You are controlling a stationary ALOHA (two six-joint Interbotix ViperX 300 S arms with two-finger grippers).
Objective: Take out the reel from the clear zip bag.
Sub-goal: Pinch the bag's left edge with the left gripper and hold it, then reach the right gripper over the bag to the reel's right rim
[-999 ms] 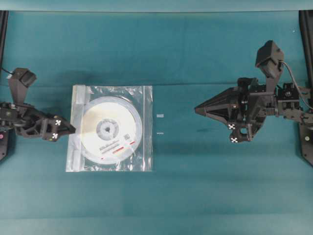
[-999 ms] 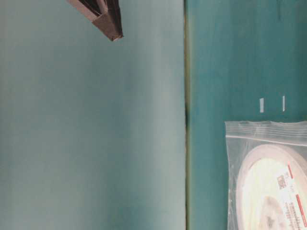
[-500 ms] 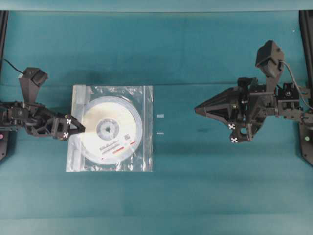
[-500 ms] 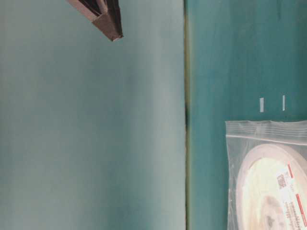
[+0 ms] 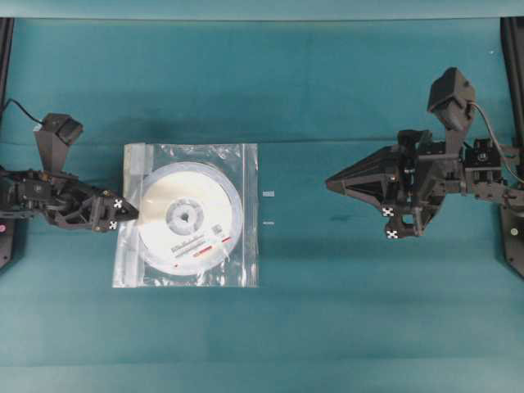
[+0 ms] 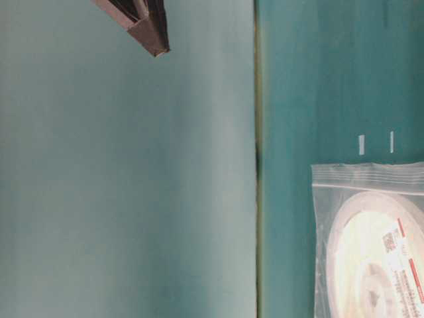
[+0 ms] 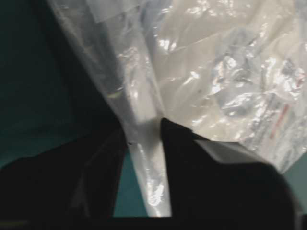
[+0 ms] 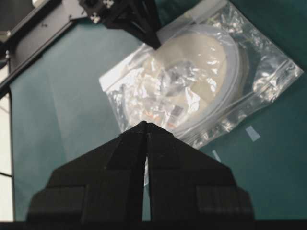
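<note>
Next, my right gripper closes on the reel's rim (image 5: 240, 214) (image 8: 205, 124) at the point nearest the white tape marks, on the same side as the zip of the clear zip bag.
The clear zip bag (image 5: 246, 164) lies flat on the teal cloth left of centre, its zip strip along the right edge. Inside it lies the reel (image 5: 187, 217), white with a grey hub and a red-marked label. My left gripper (image 5: 131, 214) is at the middle of the bag's left edge. In the left wrist view its jaws (image 7: 144, 132) pinch the bag's left edge (image 7: 139, 96). My right gripper (image 5: 327, 182) hovers shut and empty to the right of the bag, well clear of it, pointing at it (image 8: 146, 123). The table-level view shows the bag's corner (image 6: 324, 199) and part of the reel (image 6: 371, 252).
Two small white tape marks (image 5: 269, 194) (image 5: 268, 222) sit on the cloth just right of the bag. Black frame posts stand at the far left (image 5: 6, 49) and far right (image 5: 514, 49) edges. Bare teal cloth (image 5: 262, 344) lies in front of and behind the bag.
My left gripper moved right onto the bag's left edge and its jaws closed from wide open onto that edge. The bag shifted slightly right. The right arm stayed still.
</note>
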